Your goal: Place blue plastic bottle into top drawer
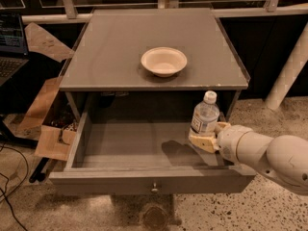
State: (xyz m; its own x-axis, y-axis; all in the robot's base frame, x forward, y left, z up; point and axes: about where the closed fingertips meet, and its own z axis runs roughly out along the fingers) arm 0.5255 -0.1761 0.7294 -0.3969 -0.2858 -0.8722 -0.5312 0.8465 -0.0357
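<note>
The robot's gripper needs to release the blue plastic bottle in the top drawer's front corner [203,161], next to the drawer's side under the robot's arm.
The plastic bottle [205,116], clear with a white cap and printed label, stands upright in my gripper [204,139] over the right side of the open top drawer [139,153]. The gripper's cream fingers [201,142] are shut around the bottle's lower part. My white arm [269,157] comes in from the right over the drawer's right wall. The bottle's base is hidden by the fingers; a shadow lies on the drawer floor to its left. The drawer's front panel has a small round knob [154,188].
A shallow cream bowl [163,61] sits on the grey tabletop [110,47] above the drawer. Cardboard boxes [48,124] and a laptop [10,47] are at the left. A white post [288,76] stands at the right. Cables lie on the floor at lower left.
</note>
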